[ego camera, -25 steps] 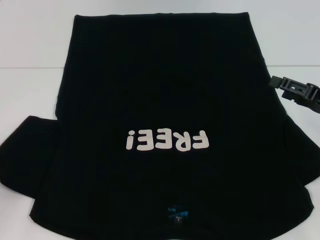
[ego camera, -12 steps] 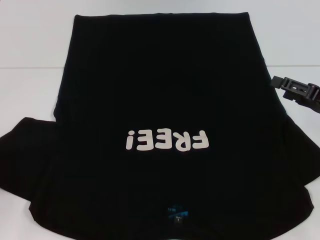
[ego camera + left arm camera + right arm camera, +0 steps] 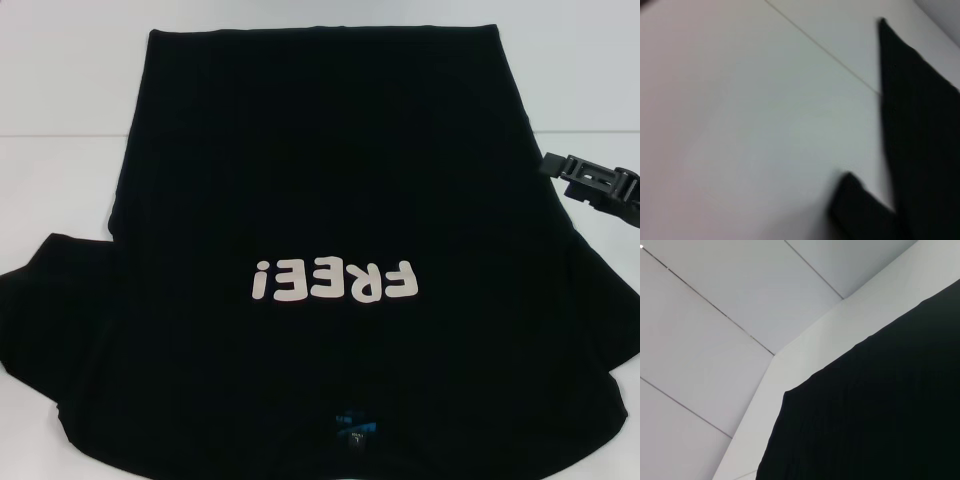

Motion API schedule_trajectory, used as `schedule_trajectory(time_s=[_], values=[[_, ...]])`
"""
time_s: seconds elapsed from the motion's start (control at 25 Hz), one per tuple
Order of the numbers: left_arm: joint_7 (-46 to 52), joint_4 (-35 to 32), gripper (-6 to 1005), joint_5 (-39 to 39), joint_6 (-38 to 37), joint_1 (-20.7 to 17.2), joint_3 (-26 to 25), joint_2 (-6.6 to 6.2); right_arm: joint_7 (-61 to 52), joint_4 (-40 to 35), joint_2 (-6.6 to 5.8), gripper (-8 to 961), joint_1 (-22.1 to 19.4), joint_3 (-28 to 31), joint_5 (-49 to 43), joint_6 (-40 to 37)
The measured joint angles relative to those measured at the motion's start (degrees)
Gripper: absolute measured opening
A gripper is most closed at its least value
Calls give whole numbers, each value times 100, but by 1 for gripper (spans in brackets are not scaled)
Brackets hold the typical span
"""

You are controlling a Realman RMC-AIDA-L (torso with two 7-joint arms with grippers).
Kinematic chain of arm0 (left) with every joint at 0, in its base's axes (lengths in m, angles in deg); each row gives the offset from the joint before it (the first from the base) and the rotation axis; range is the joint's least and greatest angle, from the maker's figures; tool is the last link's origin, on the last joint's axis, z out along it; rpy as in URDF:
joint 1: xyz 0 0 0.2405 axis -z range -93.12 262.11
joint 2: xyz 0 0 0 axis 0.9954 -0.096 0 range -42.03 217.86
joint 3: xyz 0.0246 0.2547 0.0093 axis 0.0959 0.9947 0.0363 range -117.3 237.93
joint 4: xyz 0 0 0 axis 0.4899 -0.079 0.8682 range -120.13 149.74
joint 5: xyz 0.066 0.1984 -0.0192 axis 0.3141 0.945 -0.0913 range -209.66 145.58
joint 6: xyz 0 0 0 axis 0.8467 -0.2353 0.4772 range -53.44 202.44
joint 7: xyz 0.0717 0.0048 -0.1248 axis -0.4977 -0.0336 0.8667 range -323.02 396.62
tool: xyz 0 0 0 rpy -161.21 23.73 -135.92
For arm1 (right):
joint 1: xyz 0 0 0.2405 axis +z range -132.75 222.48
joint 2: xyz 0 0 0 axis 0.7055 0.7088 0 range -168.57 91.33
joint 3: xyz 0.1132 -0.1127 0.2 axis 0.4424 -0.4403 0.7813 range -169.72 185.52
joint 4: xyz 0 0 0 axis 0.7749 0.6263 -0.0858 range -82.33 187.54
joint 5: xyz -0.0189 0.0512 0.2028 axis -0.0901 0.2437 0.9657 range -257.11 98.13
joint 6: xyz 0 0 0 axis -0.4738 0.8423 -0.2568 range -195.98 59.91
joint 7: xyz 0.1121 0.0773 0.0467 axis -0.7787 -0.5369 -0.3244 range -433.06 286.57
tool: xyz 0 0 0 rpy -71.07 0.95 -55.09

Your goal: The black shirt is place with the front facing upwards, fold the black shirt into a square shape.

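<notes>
I need to drop the sleeve's end with my left gripper on the black shirt (image 3: pixel 180 267), between its side edge and the letters.
The black shirt (image 3: pixel 320 200) lies spread flat on the white table (image 3: pixel 60 90), front up. Its whitish "FREE!" letters (image 3: pixel 333 281) read upside down from the head view. The small blue neck label (image 3: pixel 352 430) is at the near edge. Both sleeves spread out at the near left and near right. My right gripper (image 3: pixel 592 183) hovers at the shirt's right edge, above the right sleeve. My left gripper is out of view. The left wrist view shows the shirt's side edge (image 3: pixel 920 125) and a sleeve corner (image 3: pixel 855 205). The right wrist view shows a shirt corner (image 3: pixel 880 405).
White table surface lies bare to the far left (image 3: pixel 50 160) and far right (image 3: pixel 580 80) of the shirt. The right wrist view shows the table edge (image 3: pixel 805 335) with a pale tiled floor (image 3: pixel 715 300) beyond it.
The left sleeve's outline has shifted slightly, its outer edge sitting a little lower and farther left. The right gripper has barely moved.
</notes>
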Motion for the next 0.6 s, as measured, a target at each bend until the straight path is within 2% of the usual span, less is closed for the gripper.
schedule_trajectory(time_s=[0.28, 0.36, 0.4, 0.6], values=[[572, -659, 40, -37, -1110, 363, -29, 241, -2, 0, 4, 908, -7, 0, 0, -39], [716, -695, 41, -51, -1327, 528, -10, 247, 0, 0, 5, 908, -8, 0, 0, -39], [807, -629, 41, -56, -1477, 728, 5, 242, 0, 0, 5, 908, -9, 0, 0, -38], [850, -419, 44, -54, -1416, 1000, 166, 294, 1, -1, 10, 908, -9, 0, 0, -34]])
